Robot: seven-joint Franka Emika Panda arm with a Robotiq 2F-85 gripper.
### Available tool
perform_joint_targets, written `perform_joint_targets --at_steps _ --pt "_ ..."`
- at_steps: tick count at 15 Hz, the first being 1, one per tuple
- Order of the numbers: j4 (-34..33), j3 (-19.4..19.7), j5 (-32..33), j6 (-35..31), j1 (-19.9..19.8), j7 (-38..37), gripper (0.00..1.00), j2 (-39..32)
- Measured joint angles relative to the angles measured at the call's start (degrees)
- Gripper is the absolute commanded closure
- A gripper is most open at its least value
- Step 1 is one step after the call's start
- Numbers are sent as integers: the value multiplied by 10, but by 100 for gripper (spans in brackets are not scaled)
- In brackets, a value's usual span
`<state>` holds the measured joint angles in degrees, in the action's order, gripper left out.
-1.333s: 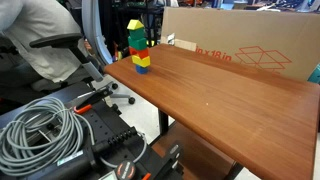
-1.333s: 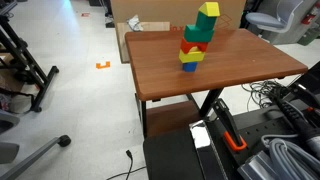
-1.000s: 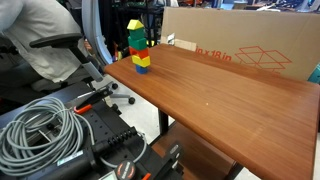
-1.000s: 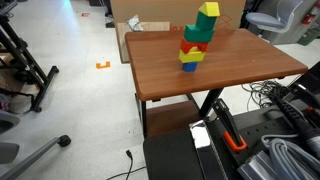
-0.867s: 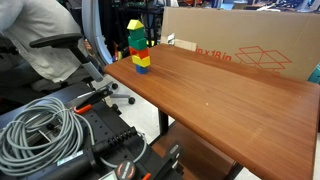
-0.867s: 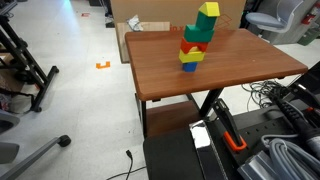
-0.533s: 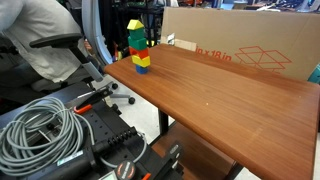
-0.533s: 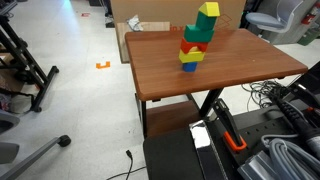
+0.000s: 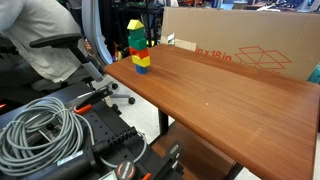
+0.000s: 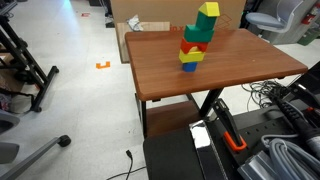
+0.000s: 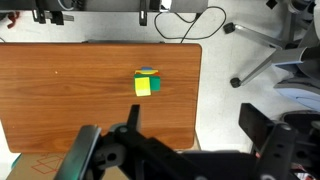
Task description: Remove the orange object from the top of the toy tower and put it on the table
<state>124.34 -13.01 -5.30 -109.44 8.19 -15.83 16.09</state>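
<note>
I need to next move my gripper to the top of the toy tower and close it on the sides of the yellow block (image 9: 135, 24) (image 11: 142, 86) above the green block.
The toy tower (image 9: 138, 50) stands near the far corner of the reddish-brown table (image 9: 220, 95), shown in both exterior views. It is a narrow stack of green, red, blue and yellow blocks (image 10: 194, 42). A yellow block (image 9: 135, 25) sits on its top and leans a little to the side (image 10: 208, 11). In the wrist view I look straight down on the yellow block (image 11: 143, 85) and the table (image 11: 60, 90). My gripper (image 11: 192, 107) is high above the table's edge, beside the tower, open and empty. It does not show in the exterior views.
A large cardboard box (image 9: 240, 42) stands behind the table; it also shows beyond the far edge (image 10: 140, 25). A coil of grey cable (image 9: 40, 125) lies on the black robot base. An office chair (image 9: 60, 50) stands near the tower's corner.
</note>
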Motion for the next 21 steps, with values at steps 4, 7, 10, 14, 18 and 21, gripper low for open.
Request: perform_joint_targets --at_steps 4,7,10,14,18,21 --pt "3 1 31 -22 -5 -30 0 -52" --pt "5 3 52 -26 -5 -51 0 -83" --pt "9 3 65 -30 -5 -68 0 -101" --pt "33 6 74 -59 -5 -82 0 -108" --pt "75 17 74 -127 -5 -79 0 -108" --pt "104 28 74 -184 -6 -50 0 -109"
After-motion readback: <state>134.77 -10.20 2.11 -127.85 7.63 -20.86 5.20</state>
